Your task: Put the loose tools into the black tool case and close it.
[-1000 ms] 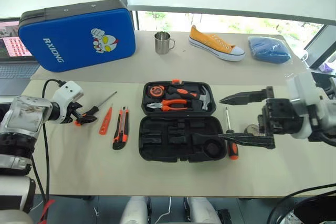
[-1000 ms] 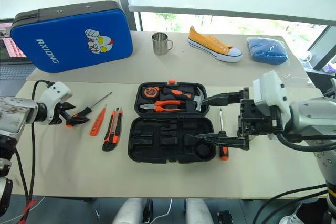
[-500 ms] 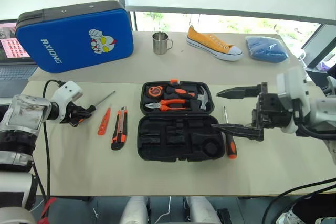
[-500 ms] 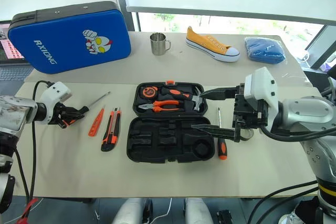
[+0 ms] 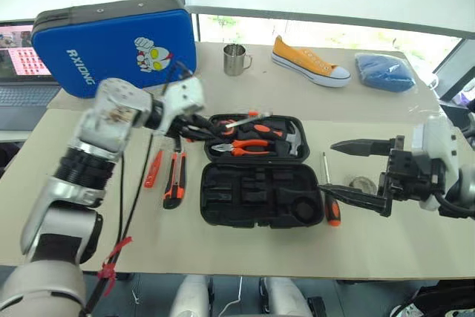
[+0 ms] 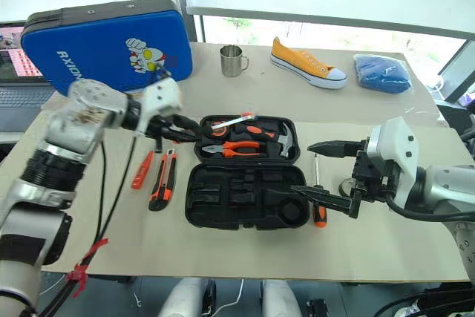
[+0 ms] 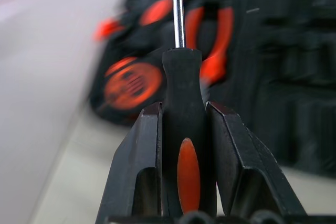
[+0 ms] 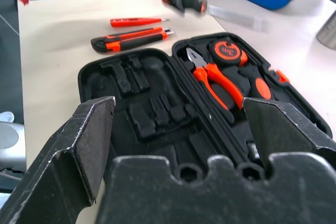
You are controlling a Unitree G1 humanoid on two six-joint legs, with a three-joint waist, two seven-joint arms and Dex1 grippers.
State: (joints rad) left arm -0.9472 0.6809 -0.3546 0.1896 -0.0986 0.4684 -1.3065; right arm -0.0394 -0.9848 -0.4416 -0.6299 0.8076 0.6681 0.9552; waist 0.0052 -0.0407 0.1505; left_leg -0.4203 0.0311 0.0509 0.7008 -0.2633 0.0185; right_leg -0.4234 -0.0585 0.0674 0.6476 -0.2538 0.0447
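Next, my left gripper sets the long screwdriver down and lets go of it in the case's empty near half [image 5: 253,168] [image 7: 260,30], along the hinge beside the pliers.
The black tool case [image 5: 252,197] lies open mid-table, with pliers [image 5: 249,146], a hammer and a tape measure in its far half. My left gripper [image 5: 200,124] is shut on the orange-and-black handle of a long screwdriver [image 7: 181,145]. It holds the tool above the case's far left corner, with the shaft [image 6: 230,122] pointing over the case. A slim orange screwdriver [image 5: 152,168] and the utility knife [image 5: 174,180] lie left of the case. A second long screwdriver [image 5: 327,200] lies to its right. My right gripper [image 5: 326,166] hovers open there, near the small tape roll [image 5: 362,182].
On the far table are a big blue case [image 5: 119,46], a metal mug [image 5: 234,59], a yellow shoe [image 5: 308,61] and a blue cloth [image 5: 380,70]. A laptop [image 5: 18,64] sits at the far left.
My left gripper shut on the long screwdriver, lifted it off the table and swung it right to the case. My right gripper drew back a little to the right, still open.
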